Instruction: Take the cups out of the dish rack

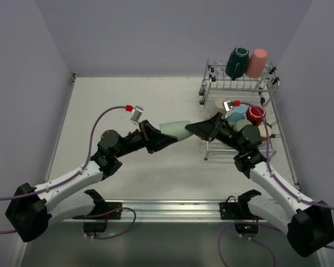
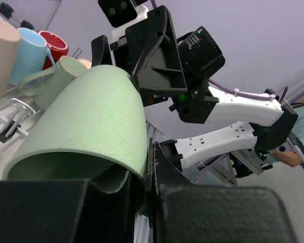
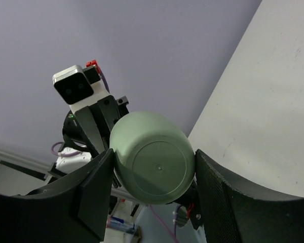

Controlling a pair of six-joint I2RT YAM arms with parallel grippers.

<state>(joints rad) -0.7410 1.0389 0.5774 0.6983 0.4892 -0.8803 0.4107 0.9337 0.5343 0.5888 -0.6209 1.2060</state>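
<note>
Next, I let go of the sage green cup with my left gripper on the white table [image 1: 105, 134], toward the wall opposite the dish rack.
A sage green cup [image 1: 175, 129] hangs on its side above the table between my two grippers. My left gripper [image 1: 162, 136] is shut on its rim, one finger inside and one outside [image 2: 142, 169]. My right gripper [image 1: 193, 128] has its fingers against both sides of the cup's base [image 3: 154, 162]. The dish rack [image 1: 267, 83] stands at the far right. A dark teal cup [image 1: 237, 61] and a pink cup [image 1: 258, 62] sit on its top tier. A beige cup [image 1: 222, 104], a light blue cup [image 1: 240, 113], a red cup [image 1: 256, 114] and a sage mug [image 1: 246, 127] are lower down.
The right arm reaches out from in front of the rack's lower tier. The white table [image 1: 128, 100] is walled on the left, back and right. In the left wrist view the rack's cups show at the upper left, the light blue one [image 2: 28, 53] among them.
</note>
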